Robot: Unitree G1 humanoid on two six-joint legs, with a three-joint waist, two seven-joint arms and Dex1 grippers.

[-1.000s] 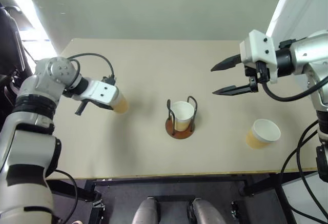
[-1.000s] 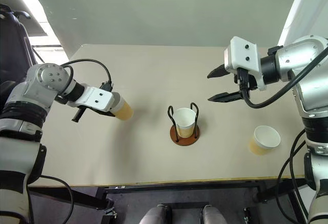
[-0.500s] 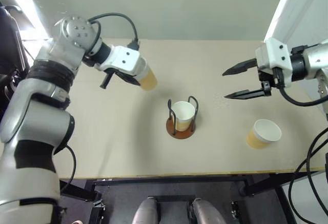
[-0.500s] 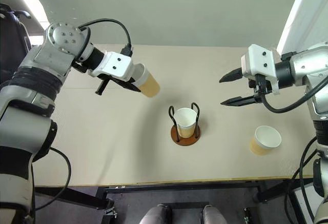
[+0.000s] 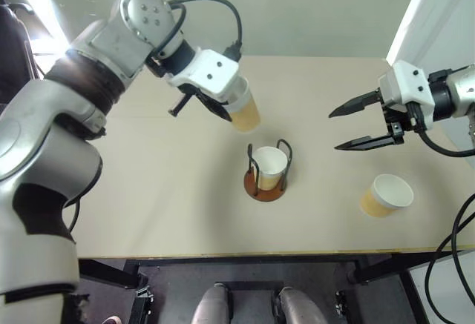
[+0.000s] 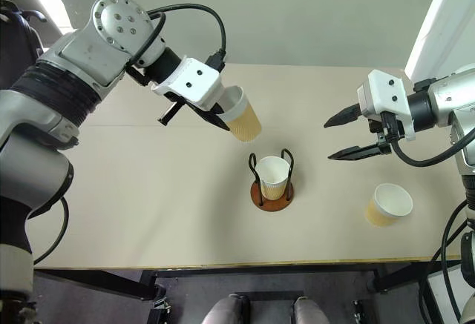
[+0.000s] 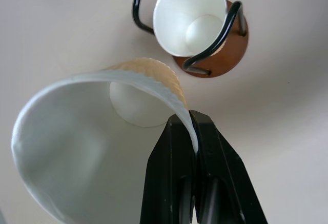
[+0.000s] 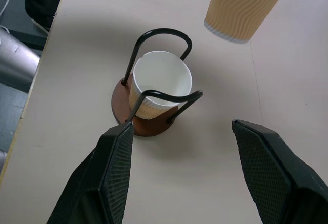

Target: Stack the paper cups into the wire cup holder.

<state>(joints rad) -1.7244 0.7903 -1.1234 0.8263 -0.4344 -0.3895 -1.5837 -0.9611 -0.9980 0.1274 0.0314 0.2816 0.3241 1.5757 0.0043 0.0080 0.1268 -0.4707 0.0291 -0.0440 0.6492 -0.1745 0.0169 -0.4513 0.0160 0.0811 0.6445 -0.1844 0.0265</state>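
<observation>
My left gripper is going to release the second paper cup inside the upright cup standing in the wire cup holder (image 5: 271, 164) (image 7: 191, 21).
The wire cup holder (image 5: 256, 188), a rust-brown disc with dark wire loops, stands mid-table with one paper cup (image 5: 269, 164) upright inside it. My left gripper (image 5: 225, 106) is shut on the rim of a second paper cup (image 5: 244, 110), its two fingers (image 7: 177, 172) pinching the wall. That cup hangs tilted in the air, just behind and left of the holder. A third paper cup (image 5: 386, 195) sits on the table at the right. My right gripper (image 5: 358, 125) hovers open and empty right of the holder, above and behind that third cup.
The tan table (image 5: 148, 190) ends in a front edge close below the holder. A white panel (image 5: 415, 27) rises at the back right. Cables trail from both arms.
My left arm has lifted and swung right, carrying its cup from low over the table's left side to just beside the holder. The right gripper drifted slightly right, still open.
</observation>
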